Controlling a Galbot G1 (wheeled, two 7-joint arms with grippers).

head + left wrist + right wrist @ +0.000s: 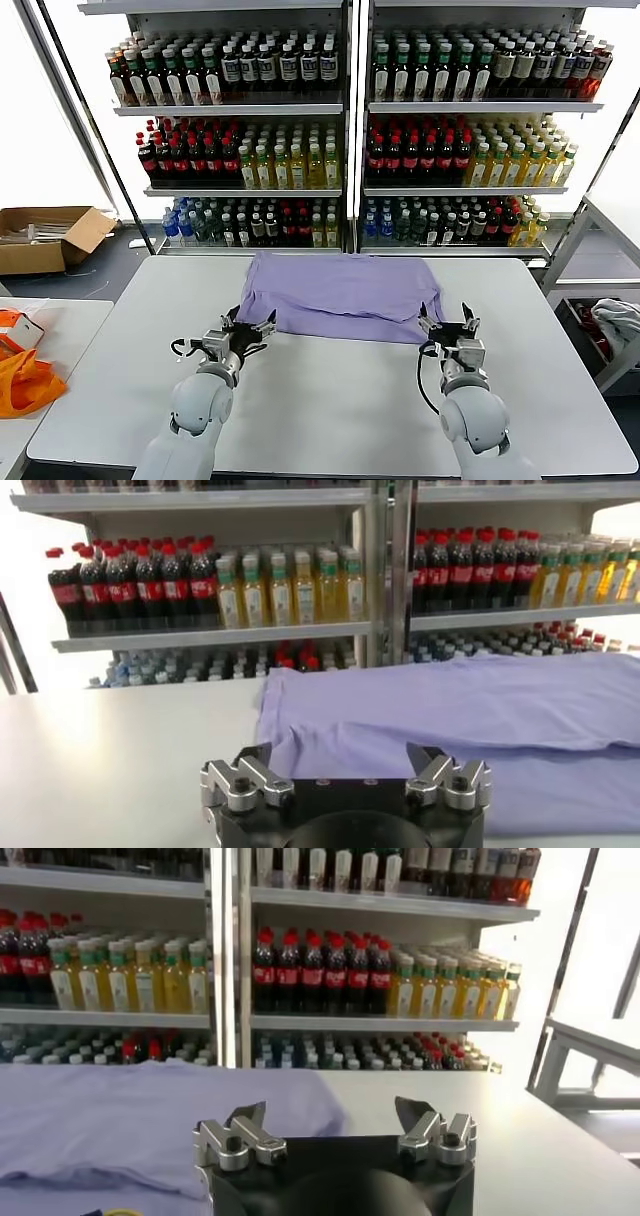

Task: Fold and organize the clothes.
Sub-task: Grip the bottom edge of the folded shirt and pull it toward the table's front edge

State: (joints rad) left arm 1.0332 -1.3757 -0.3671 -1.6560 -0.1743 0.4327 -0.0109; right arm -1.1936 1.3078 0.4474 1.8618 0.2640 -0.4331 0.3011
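Observation:
My left gripper and right gripper are to take the near corners (252, 314) of the lavender T-shirt, which lies up against the table's far edge, and pull it closer before folding.
A lavender T-shirt (340, 292) lies flat and folded over on the far middle of the grey table (330, 400); no print shows. My left gripper (250, 326) is open and empty at the shirt's near left corner. My right gripper (447, 318) is open and empty at the near right corner. In the left wrist view the shirt (450, 725) lies just beyond the open left gripper (340, 758). In the right wrist view the shirt's edge (110, 1118) lies beyond the open right gripper (330, 1116).
Drink shelves (345, 130) stand behind the table. An orange bag (22, 380) lies on a side table at the left. A cardboard box (45, 235) sits on the floor at the left. A bin with whitish cloth (615, 325) is at the right.

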